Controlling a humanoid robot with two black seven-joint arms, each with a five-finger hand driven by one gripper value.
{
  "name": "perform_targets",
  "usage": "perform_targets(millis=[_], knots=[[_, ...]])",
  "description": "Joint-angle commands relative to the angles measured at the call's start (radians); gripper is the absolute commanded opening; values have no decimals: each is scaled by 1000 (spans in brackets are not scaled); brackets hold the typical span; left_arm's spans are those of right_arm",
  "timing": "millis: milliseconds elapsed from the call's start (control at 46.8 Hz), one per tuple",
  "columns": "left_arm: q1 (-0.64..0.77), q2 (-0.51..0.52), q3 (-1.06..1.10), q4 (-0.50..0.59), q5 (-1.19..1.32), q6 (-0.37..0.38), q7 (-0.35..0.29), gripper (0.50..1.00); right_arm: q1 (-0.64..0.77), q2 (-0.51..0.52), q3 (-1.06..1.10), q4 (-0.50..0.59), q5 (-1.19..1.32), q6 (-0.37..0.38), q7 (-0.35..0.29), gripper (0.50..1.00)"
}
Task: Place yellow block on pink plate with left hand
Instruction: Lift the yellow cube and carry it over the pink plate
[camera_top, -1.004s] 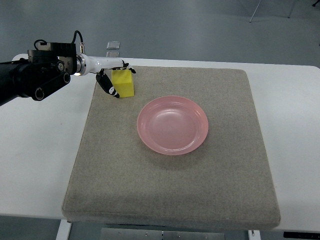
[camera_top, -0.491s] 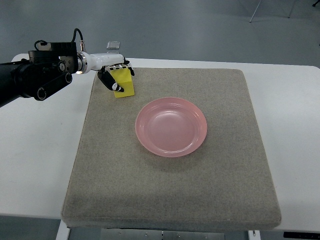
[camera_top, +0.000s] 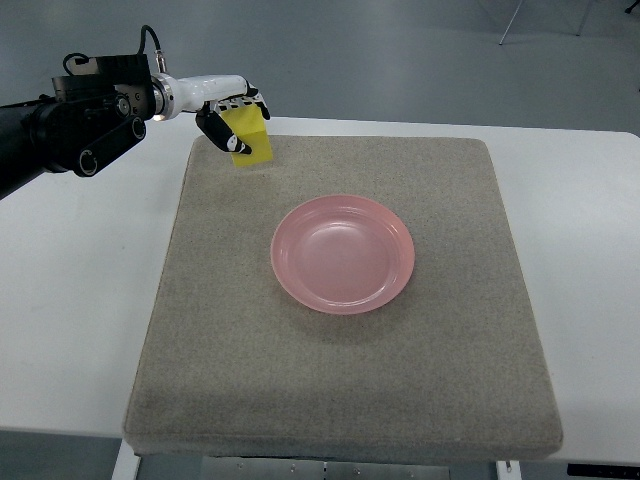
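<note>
Next, I let go of the yellow block with my left gripper on the pink plate (camera_top: 349, 238), just past the middle of the plate.
A yellow block (camera_top: 251, 141) is held in my left hand (camera_top: 234, 125), whose fingers are curled around it. The hand holds the block lifted above the far left corner of the grey mat (camera_top: 340, 370). The left arm comes in from the left edge. A pink plate (camera_top: 343, 253) lies on the middle of the mat, to the right of and nearer than the block. The right arm does not show.
The mat lies on a white table (camera_top: 70, 310). A small clear object (camera_top: 228, 91) sits at the table's far edge behind the hand. Grey floor lies beyond the table.
My left hand has closed on the yellow block and lifted it up off the mat, moving slightly away from me. The plate shifted slightly in the picture.
</note>
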Motion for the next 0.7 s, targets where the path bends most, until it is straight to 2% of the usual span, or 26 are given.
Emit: perform_targets(millis=[0, 171, 427, 683], knots=[[-19, 0, -2, -52, 0, 0, 0, 600, 0, 0, 0, 0, 0, 0, 0, 924], [-45, 8, -3, -201, 3, 9, 0, 604, 0, 0, 0, 0, 0, 0, 0, 924], [-77, 0, -2, -360, 21, 9, 0, 606, 0, 0, 0, 0, 0, 0, 0, 924], [-77, -2, 4, -446, 34, 8, 0, 608, 0, 0, 0, 0, 0, 0, 0, 924]])
